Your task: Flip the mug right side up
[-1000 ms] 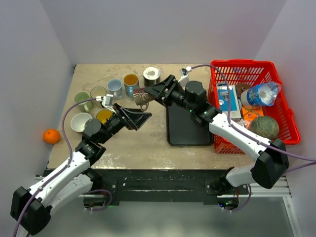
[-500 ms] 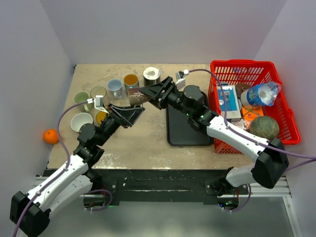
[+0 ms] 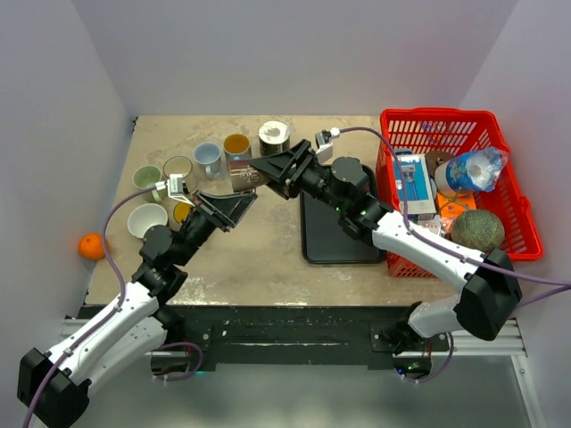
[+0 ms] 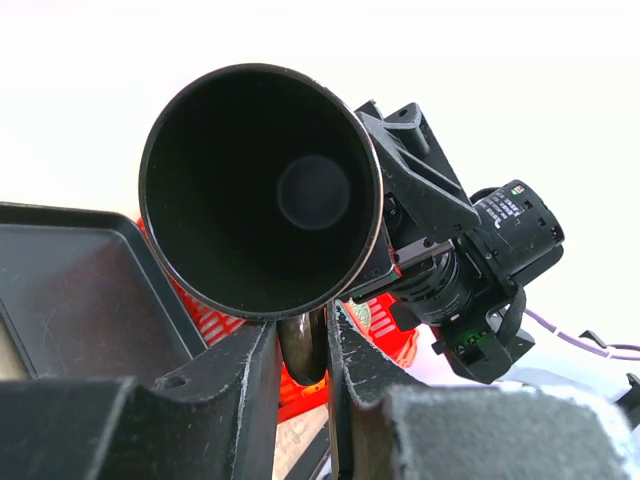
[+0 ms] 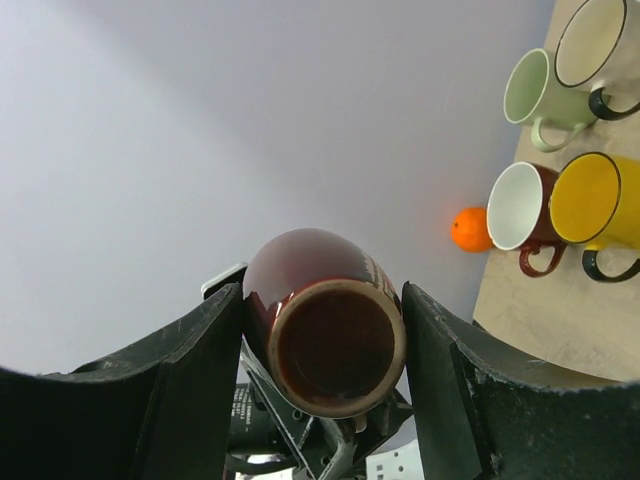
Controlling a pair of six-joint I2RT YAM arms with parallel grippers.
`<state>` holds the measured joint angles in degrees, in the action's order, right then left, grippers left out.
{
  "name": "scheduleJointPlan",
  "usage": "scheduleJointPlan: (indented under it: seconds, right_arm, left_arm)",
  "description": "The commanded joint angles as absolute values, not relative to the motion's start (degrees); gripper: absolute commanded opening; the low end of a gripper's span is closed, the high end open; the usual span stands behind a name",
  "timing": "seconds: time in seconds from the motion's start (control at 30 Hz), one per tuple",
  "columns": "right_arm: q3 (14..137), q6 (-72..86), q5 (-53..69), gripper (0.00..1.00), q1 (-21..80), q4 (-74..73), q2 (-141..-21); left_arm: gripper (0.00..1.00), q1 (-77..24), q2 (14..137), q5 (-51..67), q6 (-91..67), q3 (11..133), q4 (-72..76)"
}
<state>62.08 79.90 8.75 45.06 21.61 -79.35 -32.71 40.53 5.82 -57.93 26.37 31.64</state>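
Observation:
My left gripper is holding the dark brown mug. It will set the mug down on the table (image 3: 223,193) between the yellow mug and the blue mugs.
A dark brown mug (image 3: 239,175) hangs on its side above the table's middle, between both arms. My right gripper (image 3: 260,168) is shut on its body. In the right wrist view the mug's base (image 5: 335,345) faces the camera between the two fingers of that gripper (image 5: 322,300). My left gripper (image 3: 243,198) comes in from below left. In the left wrist view the mug's dark mouth (image 4: 262,190) faces the camera and its handle (image 4: 302,350) fills the gap between the fingers of the left gripper (image 4: 302,330), which is shut on it.
Several upright mugs (image 3: 207,155) stand on the table's left and back. An orange (image 3: 92,246) lies at the left edge. A black tray (image 3: 335,236) sits under the right arm. A red basket (image 3: 526,223) of goods fills the right side.
My left gripper has moved up and left to the mug and closed its wide-open fingers onto the handle. The right gripper has shifted the mug slightly left, still gripping it.

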Motion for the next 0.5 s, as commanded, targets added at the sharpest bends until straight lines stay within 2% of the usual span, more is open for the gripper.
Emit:
scheduleJointPlan:
  seconds: [0.0,0.03,0.07,0.13,0.17,0.3,0.47]
  right_arm:
    - [63.53,77.80,10.46,0.27,45.88,21.37,-79.71]
    - [64.94,73.95,10.28,0.42,45.79,16.31,-80.24]
    - [66.34,71.92,10.02,0.62,45.97,14.35,-80.85]
    - [68.11,67.44,8.80,0.76,46.05,11.09,-82.43]
    - [68.20,66.28,7.75,0.99,46.05,9.86,-82.70]
    - [69.00,59.61,0.19,0.99,46.05,0.20,-84.64]
    - [66.11,58.89,-7.99,0.99,45.97,-3.96,-85.08]
  left_arm:
    - [0.00,-32.78,39.82,0.72,-55.46,27.59,30.69]
    - [0.00,-32.70,39.38,0.18,-55.02,27.86,29.19]
    - [0.00,-32.78,39.20,-1.04,-54.50,28.12,26.57]
    - [0.00,-32.70,38.76,-4.21,-52.13,29.70,22.87]
    - [0.00,-32.70,38.76,-5.26,-49.86,30.40,18.15]
    - [0.00,-32.70,40.25,-12.47,-42.64,35.40,4.42]
    - [0.00,-32.78,44.29,-18.18,-35.87,38.14,-8.69]
